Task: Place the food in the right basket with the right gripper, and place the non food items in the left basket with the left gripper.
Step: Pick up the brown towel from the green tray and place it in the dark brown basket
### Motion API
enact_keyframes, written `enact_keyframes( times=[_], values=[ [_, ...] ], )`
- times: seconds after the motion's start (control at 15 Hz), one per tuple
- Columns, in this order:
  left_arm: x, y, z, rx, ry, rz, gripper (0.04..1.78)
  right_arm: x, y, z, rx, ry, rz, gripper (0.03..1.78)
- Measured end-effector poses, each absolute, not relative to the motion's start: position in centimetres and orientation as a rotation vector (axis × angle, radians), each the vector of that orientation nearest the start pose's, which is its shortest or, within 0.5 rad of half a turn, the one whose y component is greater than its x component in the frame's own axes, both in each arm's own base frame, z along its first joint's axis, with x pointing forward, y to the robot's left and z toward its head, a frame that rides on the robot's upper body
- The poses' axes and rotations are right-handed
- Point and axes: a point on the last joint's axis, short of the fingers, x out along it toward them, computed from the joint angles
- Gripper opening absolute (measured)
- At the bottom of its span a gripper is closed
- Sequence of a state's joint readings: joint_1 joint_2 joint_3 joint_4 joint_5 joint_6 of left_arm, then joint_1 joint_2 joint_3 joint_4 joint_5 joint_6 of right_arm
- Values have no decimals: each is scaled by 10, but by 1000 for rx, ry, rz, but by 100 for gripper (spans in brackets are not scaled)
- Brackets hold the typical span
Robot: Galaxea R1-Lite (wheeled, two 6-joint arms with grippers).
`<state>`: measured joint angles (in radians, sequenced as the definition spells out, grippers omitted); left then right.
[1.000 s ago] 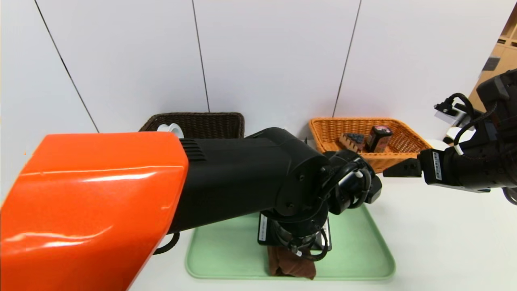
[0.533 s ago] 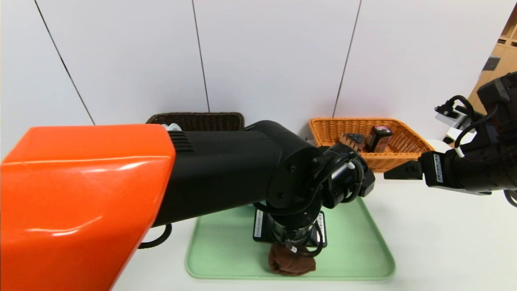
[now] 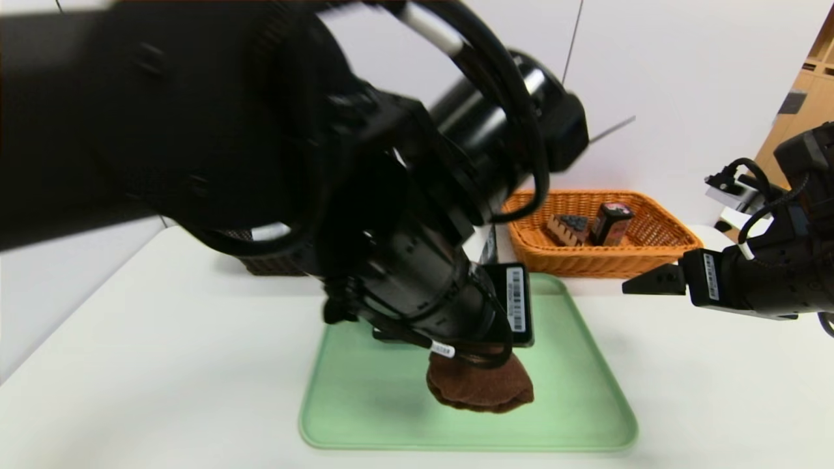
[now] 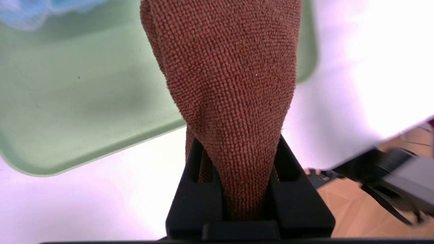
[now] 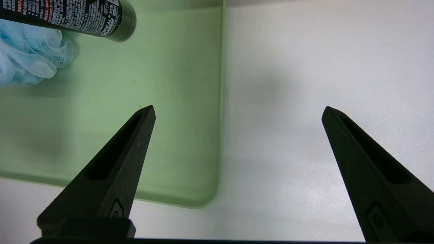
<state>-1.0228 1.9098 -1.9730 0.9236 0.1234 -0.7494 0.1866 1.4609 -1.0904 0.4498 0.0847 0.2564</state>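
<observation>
Next, my left gripper releases the folded brown towel next to the white spool in the dark brown basket (image 3: pixel 318 217). The towel now hangs just above the green tray.
My left gripper (image 3: pixel 481 365) is shut on the folded brown towel (image 3: pixel 480 389) and holds it hanging just above the green tray (image 3: pixel 586 391). In the left wrist view the towel (image 4: pixel 230 74) fills the closed jaws of the left gripper (image 4: pixel 238 145). My right gripper (image 3: pixel 642 283) is open and empty over the tray's right edge (image 5: pixel 239 112). The cake wedge (image 3: pixel 565 228) and the black carton (image 3: pixel 610 221) lie in the orange-tan basket (image 3: pixel 651 257). The blue puff (image 5: pixel 27 64) and the black tube (image 5: pixel 67 15) lie on the tray. The dark brown basket (image 3: pixel 270 264) is mostly hidden behind my left arm.
The white table (image 3: pixel 163 365) spreads round the tray, with its edge at the left. A white panelled wall stands close behind the baskets. My left arm blocks much of the head view's middle and left.
My left arm has swung up and lifted the towel off the tray floor. My right gripper has stayed almost where it was, open.
</observation>
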Motion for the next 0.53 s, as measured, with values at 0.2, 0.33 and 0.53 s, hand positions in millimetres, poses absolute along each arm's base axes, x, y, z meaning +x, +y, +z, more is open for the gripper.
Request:
enact_keyframes(
  times=[0.2,0.33,0.53],
  values=[
    [185,-234,340,-232,777,-543,33,223,44,231,195,846,150,170],
    [203,-199,360,-229,636,-494,33,224,44,231,194,842,151,170],
    [244,-153,369,-201,492,-343,33,226,45,231,196,824,153,170]
  ],
)
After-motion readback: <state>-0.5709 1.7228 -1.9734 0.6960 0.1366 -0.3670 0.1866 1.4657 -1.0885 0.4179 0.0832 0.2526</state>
